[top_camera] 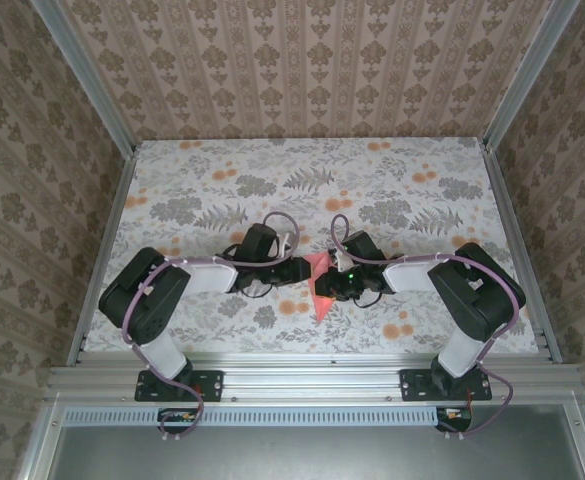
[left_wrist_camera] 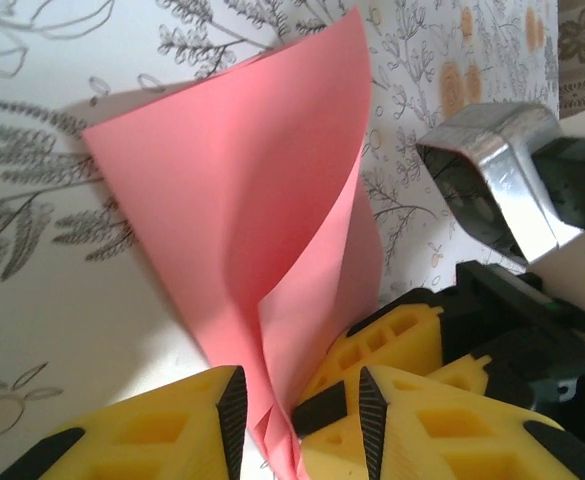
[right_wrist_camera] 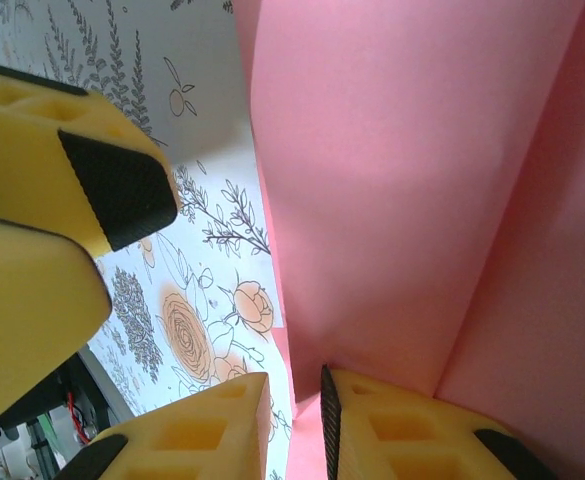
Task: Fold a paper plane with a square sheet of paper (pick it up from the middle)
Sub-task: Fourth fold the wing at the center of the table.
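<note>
My right gripper has the flap's upper edge bulging open beyond it, so my left gripper needs to pinch the flap's lower edge [left_wrist_camera: 274, 382] while my right gripper moves up the flap.
The square sheet of paper [top_camera: 319, 285] is salmon pink and folded into a tapering, partly open shape, held up over the flowered tablecloth between the two arms. In the left wrist view the paper [left_wrist_camera: 242, 200] fans upward from a narrow lower tip. My left gripper [left_wrist_camera: 300, 400] stands open, its jaws apart on either side of that tip. One yellow finger of the right gripper [left_wrist_camera: 392, 335] presses the paper from the right. In the right wrist view my right gripper [right_wrist_camera: 294, 400] is part open around the paper's [right_wrist_camera: 402, 180] folded edge. The left gripper's fingers [right_wrist_camera: 122, 190] hang close at upper left.
The table [top_camera: 222, 180] carries a grey-leaf and orange-flower print, with patterned walls on three sides. A metal rail [top_camera: 312, 372] runs along the near edge by the arm bases. A silver bracket [left_wrist_camera: 497, 165] on the right wrist sits close to the paper.
</note>
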You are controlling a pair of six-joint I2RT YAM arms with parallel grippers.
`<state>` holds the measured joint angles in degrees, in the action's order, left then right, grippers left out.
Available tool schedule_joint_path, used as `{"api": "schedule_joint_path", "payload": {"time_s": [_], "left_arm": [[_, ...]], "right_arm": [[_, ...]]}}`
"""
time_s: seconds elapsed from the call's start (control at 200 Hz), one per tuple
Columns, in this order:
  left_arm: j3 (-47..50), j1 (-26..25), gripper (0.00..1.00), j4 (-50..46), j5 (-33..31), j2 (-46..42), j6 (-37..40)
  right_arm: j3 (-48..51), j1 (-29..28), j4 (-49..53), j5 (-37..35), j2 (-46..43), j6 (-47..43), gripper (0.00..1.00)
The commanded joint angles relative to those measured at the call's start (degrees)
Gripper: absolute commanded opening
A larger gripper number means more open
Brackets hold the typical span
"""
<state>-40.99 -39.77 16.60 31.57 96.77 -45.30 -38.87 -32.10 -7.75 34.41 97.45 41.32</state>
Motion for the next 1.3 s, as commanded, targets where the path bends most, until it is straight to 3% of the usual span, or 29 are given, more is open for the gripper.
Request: {"api": "schedule_joint_path", "payload": {"time_s": [0.0, 0.405, 0.58, 0.735, 0.93, 1.295], "left_arm": [[-1.97, -0.59, 0.38, -0.43, 1.28, 2.07, -0.36], [-4.38, -1.45, 0.35, -2.30, 1.97, 5.95, 0.31], [-4.96, -1.54, 0.29, -0.18, 2.97, 7.75, -0.67], [-4.89, -1.55, 0.14, -0.85, 2.89, 7.95, 0.00], [-4.12, -1.53, 0.03, -2.54, 2.20, 7.07, 1.31], [-2.22, -1.52, 0.00, -4.50, 1.07, 6.51, 3.54]], "right_arm": [[1.69, -0.07, 1.25, -0.09, -0.15, -1.60, 0.24], [1.71, -0.17, 0.94, -0.01, -0.33, -1.68, 0.23], [1.39, -0.33, 1.24, -0.04, -0.54, -1.68, 0.23], [1.39, -0.37, 1.54, -0.40, -0.95, -1.68, 0.23], [1.17, -0.37, 3.30, -1.64, -3.14, -2.10, 0.24], [0.57, -0.12, 6.18, -2.85, -8.07, -2.87, 0.29]]}}
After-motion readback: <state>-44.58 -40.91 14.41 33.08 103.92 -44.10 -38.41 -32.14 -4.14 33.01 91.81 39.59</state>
